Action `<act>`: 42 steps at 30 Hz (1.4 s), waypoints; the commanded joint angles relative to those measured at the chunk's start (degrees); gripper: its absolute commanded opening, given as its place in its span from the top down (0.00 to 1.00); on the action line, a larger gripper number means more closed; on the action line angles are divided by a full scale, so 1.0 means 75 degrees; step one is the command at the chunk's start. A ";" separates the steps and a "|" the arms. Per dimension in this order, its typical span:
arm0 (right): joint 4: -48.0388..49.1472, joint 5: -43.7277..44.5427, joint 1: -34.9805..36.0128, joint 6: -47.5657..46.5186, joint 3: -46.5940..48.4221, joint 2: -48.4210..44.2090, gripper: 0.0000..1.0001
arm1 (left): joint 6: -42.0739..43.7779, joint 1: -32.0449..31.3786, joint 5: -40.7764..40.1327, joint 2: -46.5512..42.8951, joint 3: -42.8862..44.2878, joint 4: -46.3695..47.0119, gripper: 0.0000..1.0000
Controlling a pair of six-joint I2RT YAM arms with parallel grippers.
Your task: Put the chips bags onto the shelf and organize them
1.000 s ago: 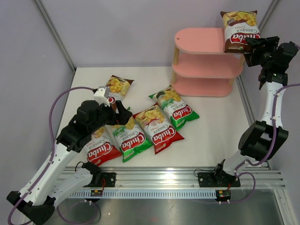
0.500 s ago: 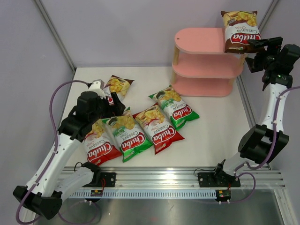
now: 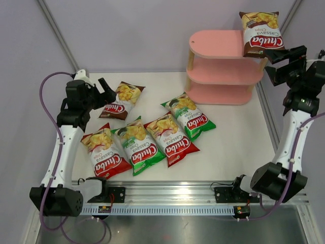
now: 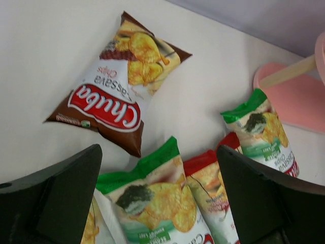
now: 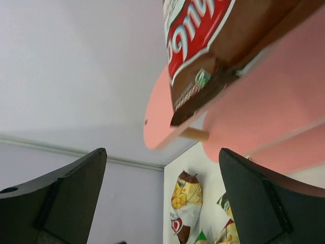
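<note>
My left gripper grips the brown bag on the table next, at the middle of its long side [image 3: 115, 98] [image 4: 98, 64] farthest from the pink shelf.
A brown chips bag [image 3: 260, 33] stands upright on the right end of the pink shelf's [image 3: 216, 44] top board, its bottom overhanging the edge; it also shows in the right wrist view [image 5: 213, 30]. My right gripper [image 3: 282, 55] is open and empty just right of it. On the table lie a brown bag [image 3: 121, 100], a red bag [image 3: 103, 152], a green bag [image 3: 138, 145], a red bag [image 3: 171, 138] and a green bag [image 3: 189, 116]. My left gripper [image 3: 104, 89] is open and empty, raised just left of the table's brown bag [image 4: 114, 96].
The lower two shelf boards [image 3: 223, 76] hold nothing that I can see. Purple walls close in the table at the back and sides. A metal rail [image 3: 193, 195] with the arm bases runs along the near edge.
My left arm has swung back and to the left, from over the flat bags to beside the brown bag. My right gripper has drawn away to the right from the bag on the shelf.
</note>
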 commanded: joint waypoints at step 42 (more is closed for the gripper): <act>0.2355 -0.2920 0.5540 -0.1826 -0.3958 -0.3873 0.00 | 0.0532 0.1653 0.4904 0.8160 0.3189 0.0563 0.02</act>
